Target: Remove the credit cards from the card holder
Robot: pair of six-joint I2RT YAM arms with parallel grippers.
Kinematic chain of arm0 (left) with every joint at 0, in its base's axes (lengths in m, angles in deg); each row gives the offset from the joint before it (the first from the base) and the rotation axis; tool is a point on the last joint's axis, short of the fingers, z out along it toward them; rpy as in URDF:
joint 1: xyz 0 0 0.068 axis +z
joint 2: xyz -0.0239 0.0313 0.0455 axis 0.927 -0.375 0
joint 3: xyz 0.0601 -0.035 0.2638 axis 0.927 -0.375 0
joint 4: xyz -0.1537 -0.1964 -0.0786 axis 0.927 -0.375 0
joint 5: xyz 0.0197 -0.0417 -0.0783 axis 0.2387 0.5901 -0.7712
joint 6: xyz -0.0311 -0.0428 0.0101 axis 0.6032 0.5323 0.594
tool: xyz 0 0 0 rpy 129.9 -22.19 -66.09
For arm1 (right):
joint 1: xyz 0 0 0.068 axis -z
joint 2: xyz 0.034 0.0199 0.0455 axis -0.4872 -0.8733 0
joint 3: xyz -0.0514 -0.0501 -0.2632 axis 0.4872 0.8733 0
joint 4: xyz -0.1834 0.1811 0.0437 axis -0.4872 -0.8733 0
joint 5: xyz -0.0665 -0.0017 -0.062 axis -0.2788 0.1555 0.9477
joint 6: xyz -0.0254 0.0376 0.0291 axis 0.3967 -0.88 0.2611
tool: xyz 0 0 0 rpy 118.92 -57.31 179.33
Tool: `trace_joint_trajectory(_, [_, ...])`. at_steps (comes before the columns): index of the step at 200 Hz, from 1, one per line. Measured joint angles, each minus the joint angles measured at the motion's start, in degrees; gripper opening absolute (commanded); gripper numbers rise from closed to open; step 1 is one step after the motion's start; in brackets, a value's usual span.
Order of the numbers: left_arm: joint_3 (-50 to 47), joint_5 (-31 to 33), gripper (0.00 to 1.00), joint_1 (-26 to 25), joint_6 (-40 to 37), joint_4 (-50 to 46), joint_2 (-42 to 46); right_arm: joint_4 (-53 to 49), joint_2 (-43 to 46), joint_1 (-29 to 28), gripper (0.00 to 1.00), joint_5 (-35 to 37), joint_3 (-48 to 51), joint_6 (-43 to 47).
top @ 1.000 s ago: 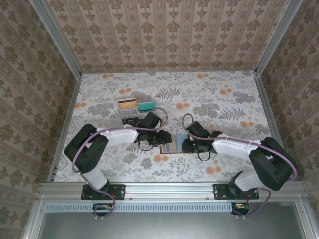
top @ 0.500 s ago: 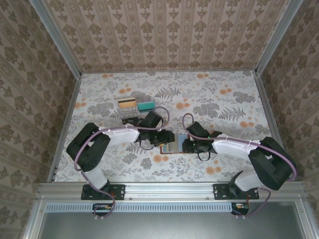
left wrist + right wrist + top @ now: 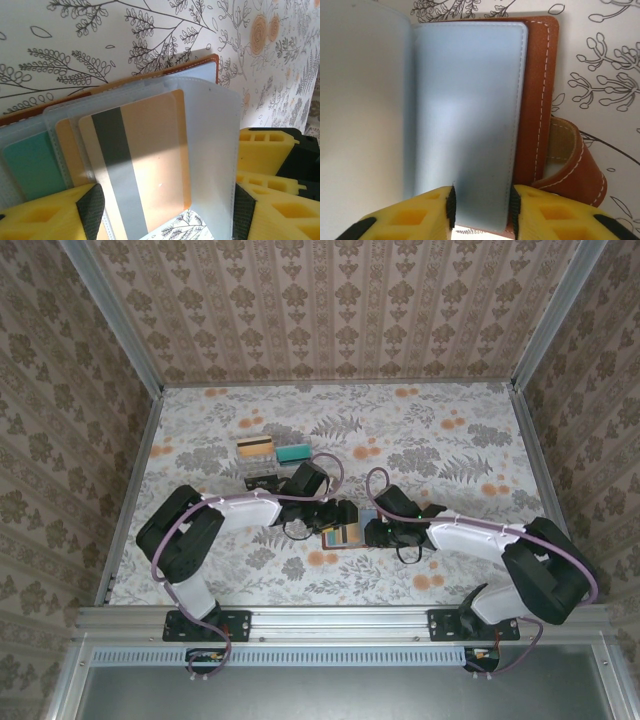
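My right gripper needs to pinch the card's near edge (image 3: 186,150) and pull, as it is over the empty blue-grey lining and the orange card sits inside its sleeve.
The brown leather card holder (image 3: 343,537) lies open on the table between both grippers. In the left wrist view its clear sleeves fan up from the leather edge (image 3: 212,62). They hold an orange credit card with a dark stripe (image 3: 145,165), a second orange card (image 3: 65,147) and a teal card (image 3: 27,167). My left gripper (image 3: 337,517) (image 3: 167,216) is open wide, with the striped card and a raised sleeve between its pads. My right gripper (image 3: 369,532) (image 3: 481,206) is open a little over the blue-grey lining (image 3: 470,100), beside the leather cover (image 3: 540,100).
Cards in clear plastic boxes stand at the back left: an orange striped one (image 3: 255,446), a teal one (image 3: 294,453) and a dark one (image 3: 263,480). The holder's strap loop (image 3: 572,160) curls up at its right. Patterned walls (image 3: 330,310) enclose the table.
My left gripper has slid right over the card holder and its jaws have spread much wider. The right jaws have parted slightly. The right arm has stayed in place.
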Motion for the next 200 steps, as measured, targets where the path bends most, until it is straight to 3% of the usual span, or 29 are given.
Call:
trace_joint_trajectory(62, [0.57,-1.07,0.93,-0.33,-0.44,0.7,0.02,-3.13,13.0,2.56,0.54,2.93,1.51,-0.9])
trace_joint_trajectory(76, [0.72,-1.11,0.89,-0.39,-0.39,0.92,0.04,-3.08,14.08,2.93,0.53,2.4,1.51,-0.87])
trace_joint_trajectory(98, [0.7,-0.87,0.85,-0.42,-0.63,0.59,0.04,-2.29,14.01,3.04,0.39,0.09,1.97,-0.96])
trace_joint_trajectory(140, [0.48,1.09,0.64,-0.35,-1.27,-1.81,0.63,3.23,9.29,3.08,0.26,-7.67,2.34,-2.43])
trace_joint_trajectory(200, [-0.31,1.33,0.63,-0.31,-1.31,-1.86,0.76,11.85,0.66,4.66,0.24,-16.22,2.34,-5.79])
